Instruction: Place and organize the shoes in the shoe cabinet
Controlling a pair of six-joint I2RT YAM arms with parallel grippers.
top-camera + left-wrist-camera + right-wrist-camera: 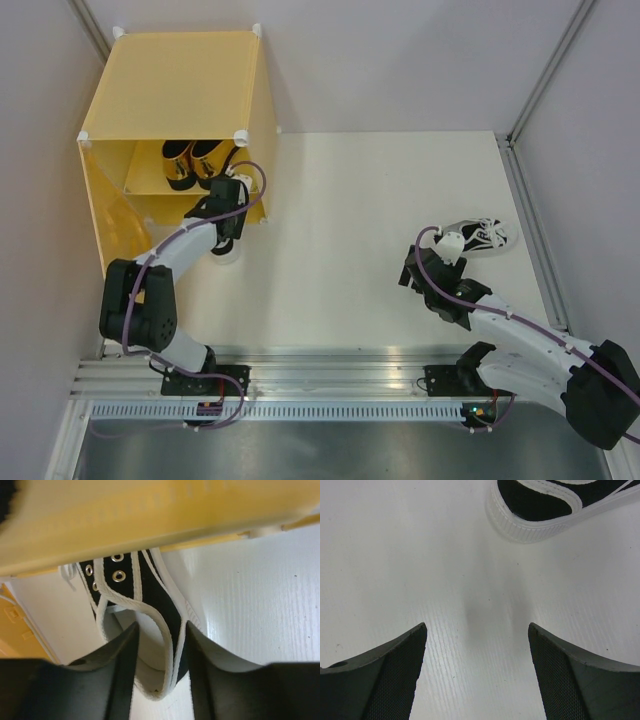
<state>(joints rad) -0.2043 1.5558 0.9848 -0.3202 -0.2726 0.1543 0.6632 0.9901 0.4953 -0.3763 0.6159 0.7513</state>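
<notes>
My left gripper is still open around the side of the slanting sneaker's collar, so it should next take the back of the sneaker's heel [159, 695] and guide it toward the cabinet's door.
The yellow shoe cabinet [170, 85] stands at the far left with its front open. Two gold loafers [180, 160] [210, 158] stand side by side on its inner shelf. My left gripper [229, 238] is at the cabinet's lower front edge, open around the side of the collar of a black sneaker [145, 605] with white trim. Its toe end is hidden behind the yellow shelf edge [150, 520]. The second sneaker [487, 235] lies on the table at the right. My right gripper [477, 630] is open and empty just short of that sneaker's end [555, 505].
The cabinet's translucent door [110, 215] hangs open at its left side. Grey walls close in the table [350, 220] on the left, back and right. A metal rail [330, 385] with the arm bases runs along the near edge.
</notes>
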